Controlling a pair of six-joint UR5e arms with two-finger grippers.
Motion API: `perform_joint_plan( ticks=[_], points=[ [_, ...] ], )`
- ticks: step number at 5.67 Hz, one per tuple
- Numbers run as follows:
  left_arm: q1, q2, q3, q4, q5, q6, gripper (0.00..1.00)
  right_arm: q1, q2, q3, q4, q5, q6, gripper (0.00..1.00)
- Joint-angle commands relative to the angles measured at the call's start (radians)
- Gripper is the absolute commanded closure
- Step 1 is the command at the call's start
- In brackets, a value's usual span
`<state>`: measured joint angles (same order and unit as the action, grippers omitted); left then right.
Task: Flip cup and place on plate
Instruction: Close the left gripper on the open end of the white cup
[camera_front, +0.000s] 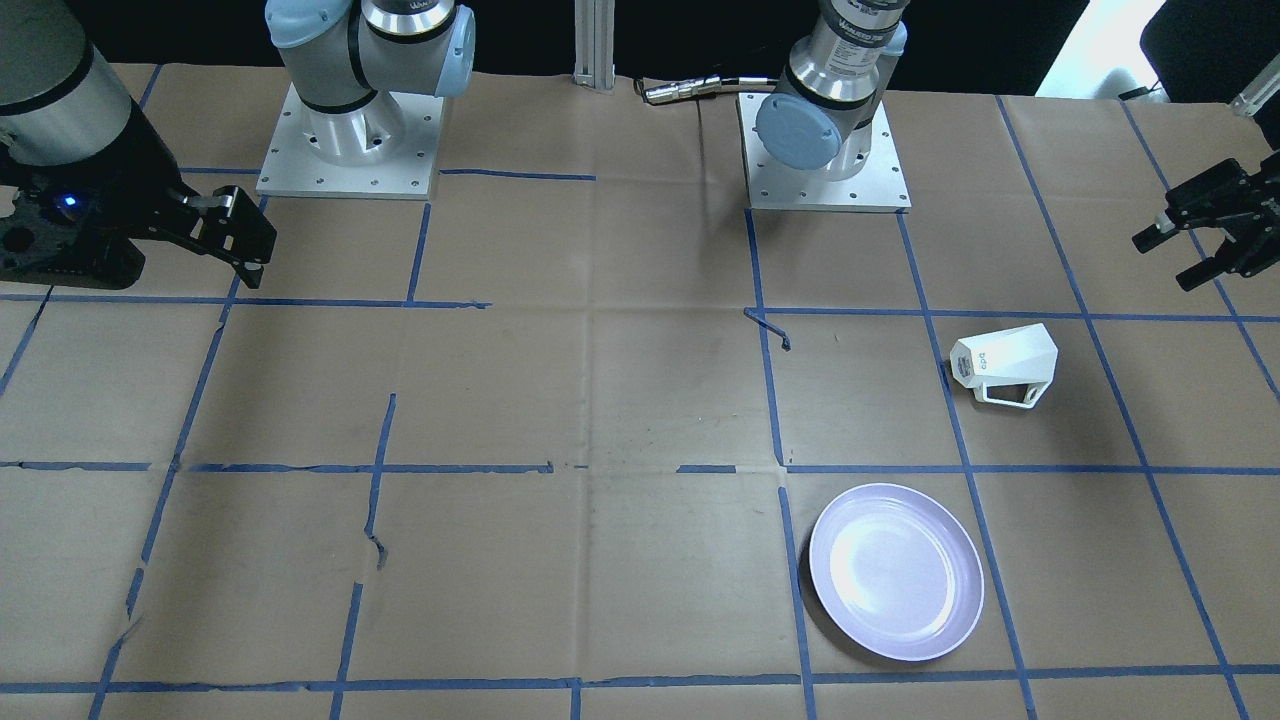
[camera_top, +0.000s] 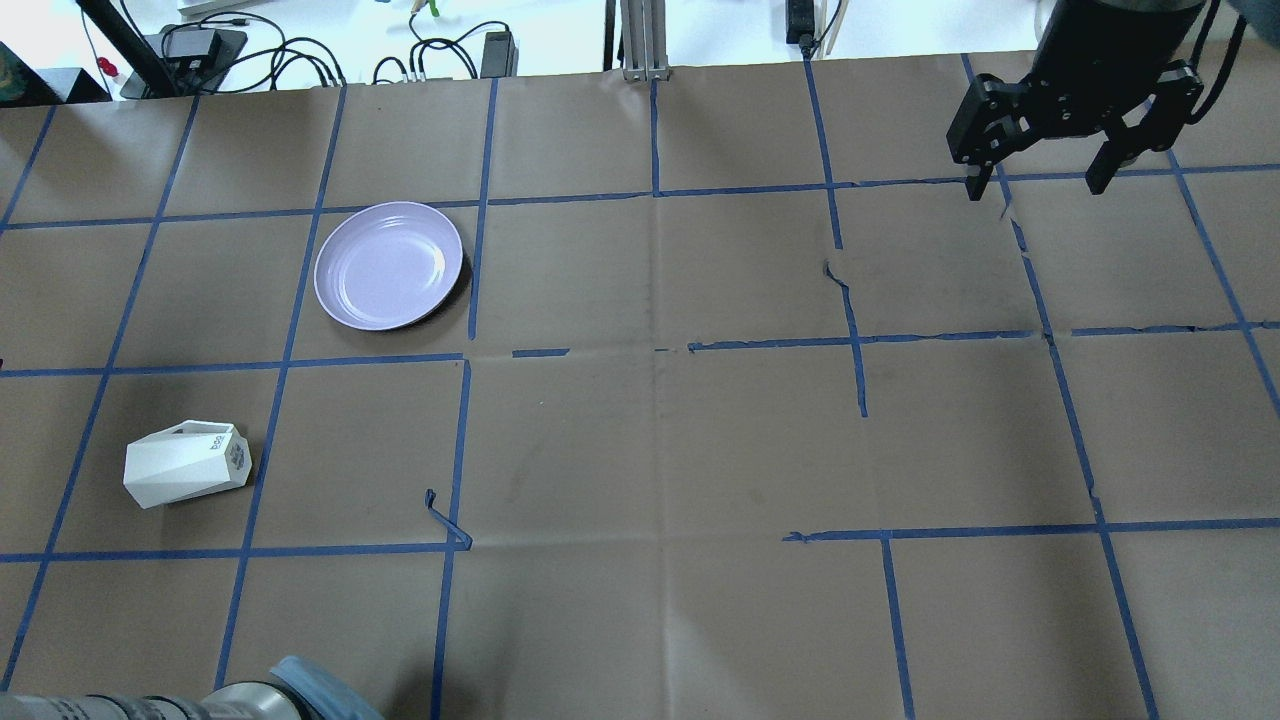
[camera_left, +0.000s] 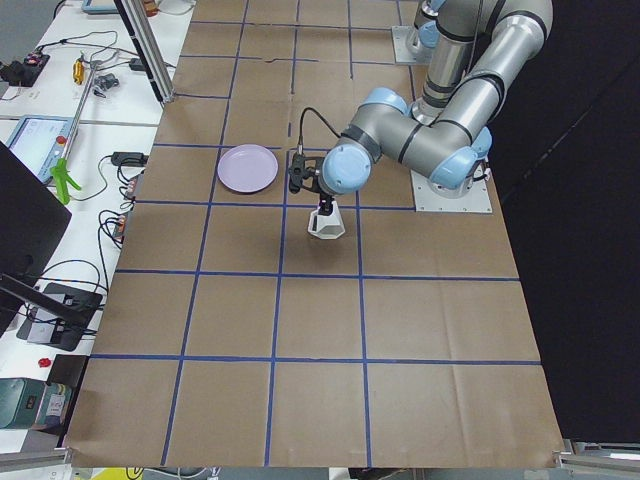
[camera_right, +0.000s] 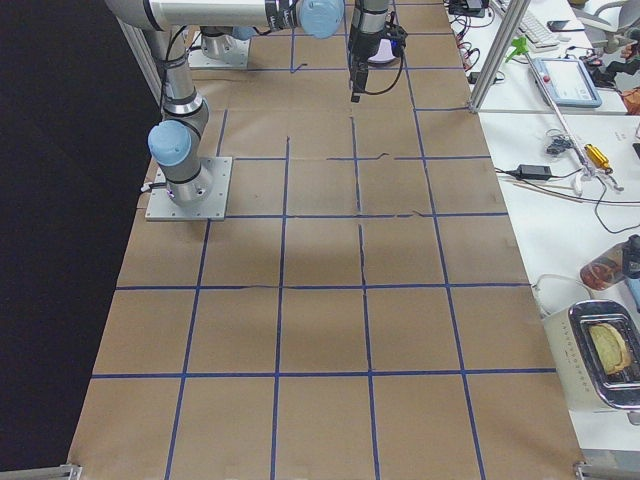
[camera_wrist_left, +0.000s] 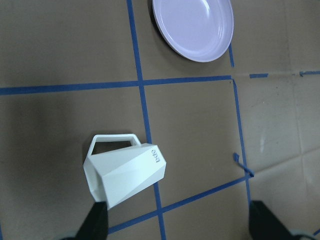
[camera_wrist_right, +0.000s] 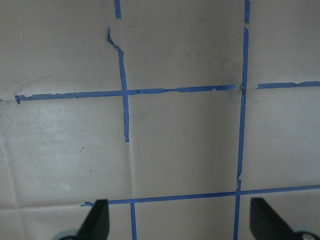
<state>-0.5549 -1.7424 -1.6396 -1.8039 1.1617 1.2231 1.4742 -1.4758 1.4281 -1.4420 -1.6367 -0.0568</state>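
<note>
The white cup has its rim (camera_front: 1051, 337) (camera_wrist_left: 105, 192) at its open end, where one end of its handle joins, and my left gripper needs to go there next and close on the rim.
The white faceted cup (camera_front: 1005, 362) lies on its side on the paper-covered table, with its handle flat on the table. It also shows in the overhead view (camera_top: 186, 465) and the left wrist view (camera_wrist_left: 125, 172). The lavender plate (camera_front: 896, 570) sits empty a grid square away; it also shows in the overhead view (camera_top: 388, 265) and the left wrist view (camera_wrist_left: 193, 27). My left gripper (camera_front: 1175, 258) is open and empty, hanging high over the table, above and off to one side of the cup, with its fingertips (camera_wrist_left: 97, 220) well clear of it. My right gripper (camera_top: 1037, 187) is open and empty, far off on the other side of the table.
Brown paper with a blue tape grid covers the table (camera_top: 650, 450). The arm bases (camera_front: 348, 140) stand at the robot's edge. Cables and power gear (camera_top: 200, 45) lie beyond the far edge. A loose tape end (camera_top: 445, 520) curls up near the cup.
</note>
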Motion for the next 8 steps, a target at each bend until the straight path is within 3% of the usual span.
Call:
perform_joint_plan(
  ticks=[1, 6, 8],
  points=[
    [0.102, -0.225, 0.006, -0.003, -0.101, 0.186, 0.01, 0.000, 0.000, 0.000, 0.002, 0.000, 0.000, 0.00],
    [0.107, -0.446, 0.010, -0.162, -0.102, 0.328, 0.01, 0.000, 0.000, 0.000, 0.002, 0.000, 0.000, 0.00],
    [0.107, -0.476, 0.012, -0.285, -0.105, 0.325, 0.01, 0.000, 0.000, 0.000, 0.000, 0.000, 0.000, 0.00]
  ],
)
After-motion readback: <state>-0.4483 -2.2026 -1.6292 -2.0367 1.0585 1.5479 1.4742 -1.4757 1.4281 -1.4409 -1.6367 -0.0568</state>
